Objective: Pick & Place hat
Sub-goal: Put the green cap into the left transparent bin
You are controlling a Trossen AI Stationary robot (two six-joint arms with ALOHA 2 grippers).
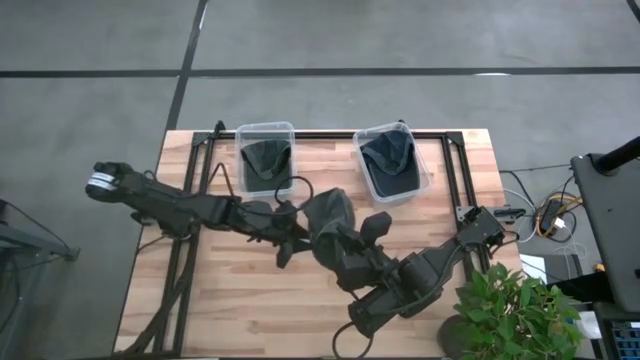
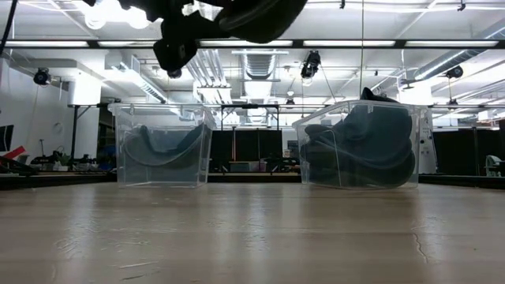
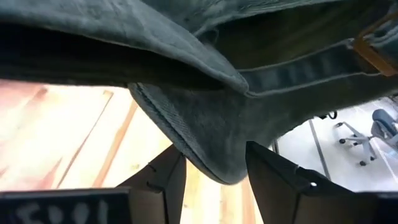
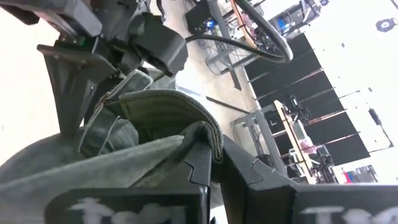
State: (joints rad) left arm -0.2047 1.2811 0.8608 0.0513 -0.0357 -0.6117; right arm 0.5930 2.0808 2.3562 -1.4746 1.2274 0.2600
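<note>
My left gripper's fingers are loose around the hat's edge, so my left gripper needs to close on that edge [image 3: 219,163] before my right gripper lets go of the hat's folded edge.
A dark grey-green hat [image 1: 330,213] is held up over the middle of the table by my right gripper. In the low view the hat [image 2: 254,16] shows at the picture's top, clear of the tabletop. My left gripper [image 1: 288,236] reaches in from the table's left and is open around the hat's edge. My right gripper [image 1: 347,250] comes from the near right and is shut on it. The left wrist view shows the hat [image 3: 205,81] filling the space above the fingers. My left gripper has the hat's curved brim edge [image 3: 214,163] between its two fingers [image 3: 168,180], coming level from the table's left. The hat is lifted clear and spreads out past the fingers. My right gripper pinches a folded, stitched edge [image 4: 208,138] of the hat between its two fingers [image 4: 198,167], slanting in from the table's near right. The fold holds more than one layer. The hat is off the table.
Two clear plastic bins stand at the far edge, the left bin [image 1: 265,155] and the right bin [image 1: 390,162], each holding a dark hat. A black frame [image 1: 455,175] runs around the table's far part. A green plant [image 1: 510,310] stands at the near right corner.
</note>
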